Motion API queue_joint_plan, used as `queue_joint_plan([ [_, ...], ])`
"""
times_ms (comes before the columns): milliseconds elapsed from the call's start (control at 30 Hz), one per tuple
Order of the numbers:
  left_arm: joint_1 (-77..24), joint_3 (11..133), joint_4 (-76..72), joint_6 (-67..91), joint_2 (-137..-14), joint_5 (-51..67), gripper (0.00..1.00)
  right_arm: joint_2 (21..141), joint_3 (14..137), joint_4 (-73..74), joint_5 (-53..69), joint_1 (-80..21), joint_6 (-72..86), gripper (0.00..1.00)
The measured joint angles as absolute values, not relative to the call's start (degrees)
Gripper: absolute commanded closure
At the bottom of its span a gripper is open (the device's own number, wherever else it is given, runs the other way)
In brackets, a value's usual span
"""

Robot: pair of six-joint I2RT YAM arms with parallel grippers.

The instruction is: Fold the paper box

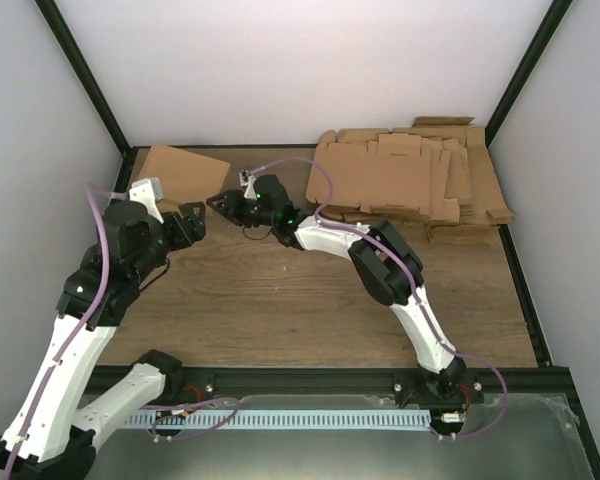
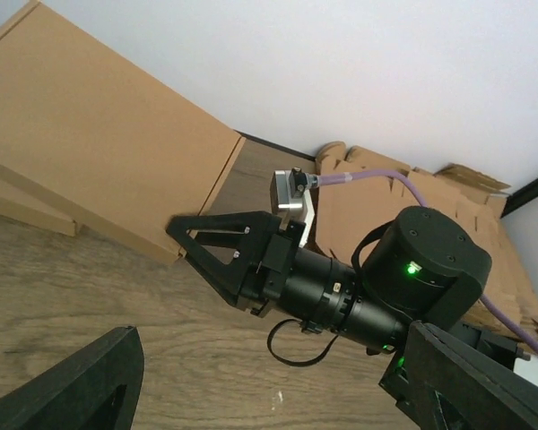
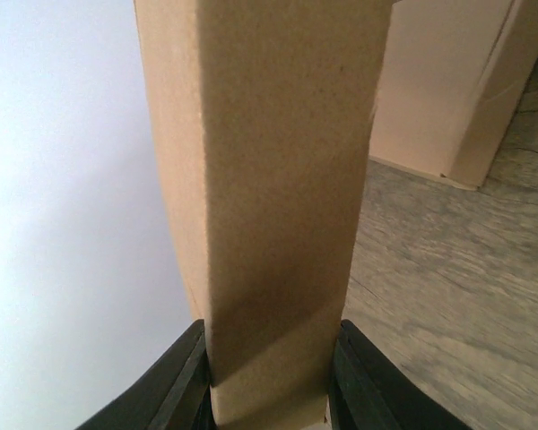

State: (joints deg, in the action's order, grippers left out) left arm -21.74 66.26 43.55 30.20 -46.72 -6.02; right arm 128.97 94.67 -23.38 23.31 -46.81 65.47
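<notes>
The robot's right gripper needs to release the paper box along the back wall, on top of the other brown cardboard box (image 1: pixel 195 166).
The paper box (image 1: pixel 183 171) is a plain brown cardboard box held up in the air over the back left of the table, its lid panel sloping in the left wrist view (image 2: pixel 99 143). My right gripper (image 1: pixel 220 203) reaches left to the box's near right corner and is shut across the box's thickness (image 3: pixel 269 179), which fills the gap between its black fingers (image 3: pixel 175 385). In the left wrist view its fingers (image 2: pixel 220 246) meet the box's corner. My left gripper (image 1: pixel 190 222) hovers just in front of the box, open, with only bare table between its fingers (image 2: pixel 72 385).
A thick pile of flat brown cardboard sheets (image 1: pixel 420 180) lies at the back right against the wall. Black frame posts rise at both back corners. A purple cable loops over the right arm (image 1: pixel 380 260). Bare wooden table (image 1: pixel 280 310) lies in front.
</notes>
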Motion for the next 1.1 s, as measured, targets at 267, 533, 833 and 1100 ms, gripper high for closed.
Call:
queue_joint_plan([
  [267,-21.7,68.5,45.4,27.8,-44.9,-10.9,0.17,140.1,111.7,-19.5,20.6,-47.8,65.3,0.69],
  [533,-21.7,68.5,45.6,26.7,-43.5,-11.4,0.17,150.5,122.1,-17.8,17.9,-48.1,65.4,0.69],
  [833,-21.7,67.4,45.6,26.8,-43.2,-10.6,0.17,159.5,134.1,-16.0,15.4,-49.3,65.0,0.69],
  [1100,-21.7,66.4,45.5,26.8,-43.0,-9.8,0.17,162.1,137.1,-17.6,13.1,-49.3,63.3,0.68],
])
